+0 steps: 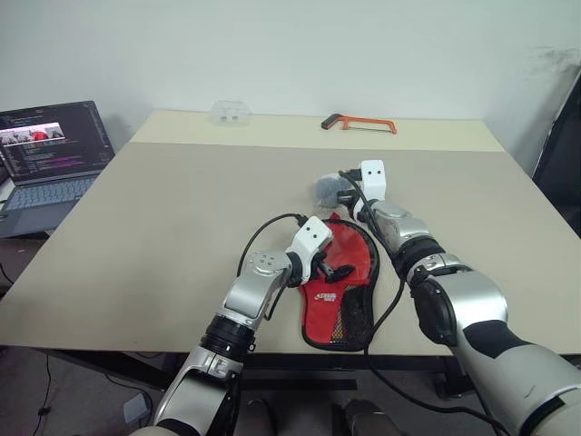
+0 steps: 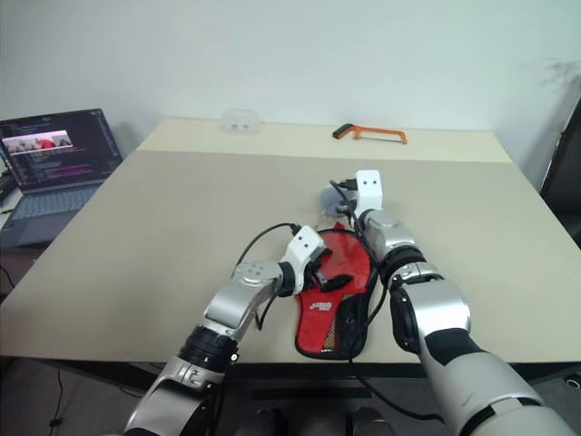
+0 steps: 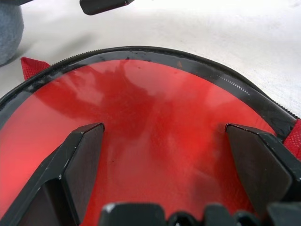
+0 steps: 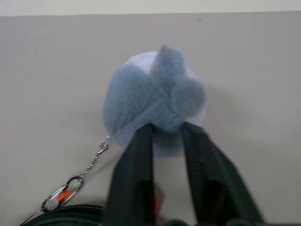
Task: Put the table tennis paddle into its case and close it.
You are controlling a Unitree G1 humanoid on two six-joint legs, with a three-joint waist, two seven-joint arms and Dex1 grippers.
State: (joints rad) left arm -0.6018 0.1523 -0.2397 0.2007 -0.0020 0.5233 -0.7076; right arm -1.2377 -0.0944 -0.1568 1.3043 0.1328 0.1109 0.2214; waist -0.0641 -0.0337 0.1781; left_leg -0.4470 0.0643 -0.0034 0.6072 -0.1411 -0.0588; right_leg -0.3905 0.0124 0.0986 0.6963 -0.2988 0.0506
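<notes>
The robot's right gripper has its fingertips at the grey-blue fluffy plush ball, low on its round side, so it should open and take the plush ball's small tuft (image 4: 189, 97) before pulling the chain.
The case (image 1: 332, 315), red in front with a white logo and black mesh at its near end, lies flat near the table's front edge. My left gripper (image 1: 332, 272) hovers open just over its red front. In the left wrist view its fingers (image 3: 87, 155) spread wide over the glossy red face (image 3: 160, 113), inside the black zip edging. My right gripper (image 4: 169, 128) is at the case's far end, shut, with its tips against the grey-blue fluffy plush ball. Whether it pinches the fluff I cannot tell. A thin chain (image 4: 94, 161) runs from the plush ball to the case's edge. The table tennis paddle is hidden.
An orange-framed hacksaw (image 1: 361, 123) with a black handle and a small clear plastic box (image 1: 231, 111) lie at the table's far side. An open laptop (image 1: 50, 154) stands on a lower surface to the left. The beige table (image 1: 182, 209) has open room left of the case.
</notes>
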